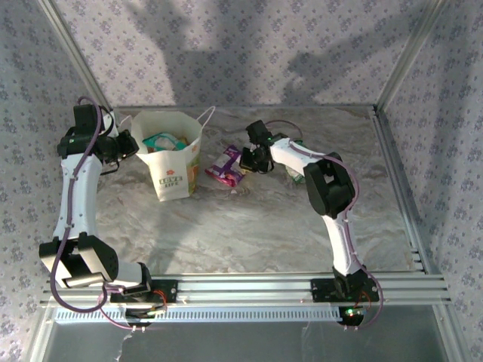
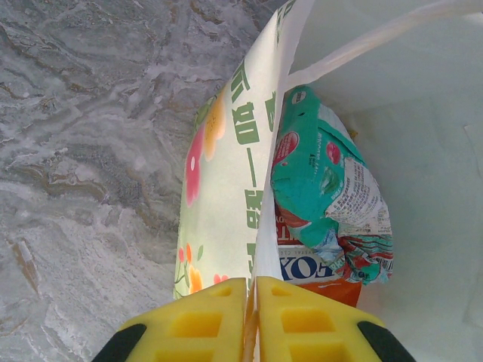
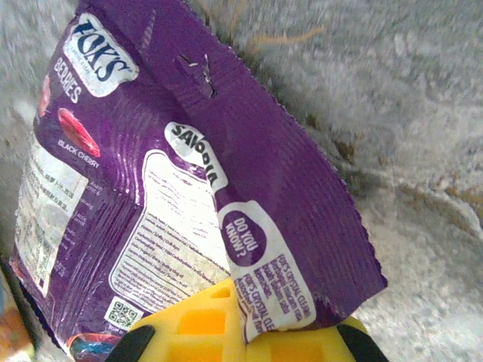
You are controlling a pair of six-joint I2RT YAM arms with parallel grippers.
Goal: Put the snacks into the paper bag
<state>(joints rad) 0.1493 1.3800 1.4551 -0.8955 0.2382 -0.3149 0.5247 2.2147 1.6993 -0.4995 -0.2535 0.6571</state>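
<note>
Next, I open my right gripper wide and grip across the packet's body (image 3: 170, 234) before lifting it, as it pinches just the thin edge of the purple packet.
The white paper bag (image 1: 172, 167) with green print stands upright at the back left of the table. My left gripper (image 1: 130, 148) is shut on the bag's left rim; in the left wrist view the yellow fingers (image 2: 204, 324) pinch the bag's wall (image 2: 226, 173). Inside the bag lie a teal packet (image 2: 324, 188) and an orange FOX'S packet (image 2: 321, 275). To the right of the bag, my right gripper (image 1: 253, 157) is shut on the edge of the purple packet (image 1: 226, 166), whose printed back (image 3: 173, 181) faces the wrist camera. A green packet (image 1: 296, 176) peeks out from under the right arm.
Aluminium frame rails (image 1: 400, 173) border the marbled table (image 1: 249, 226) on the right and along the front. Patterned walls close in the back and sides. Open tabletop lies in front of the bag and between the two arms.
</note>
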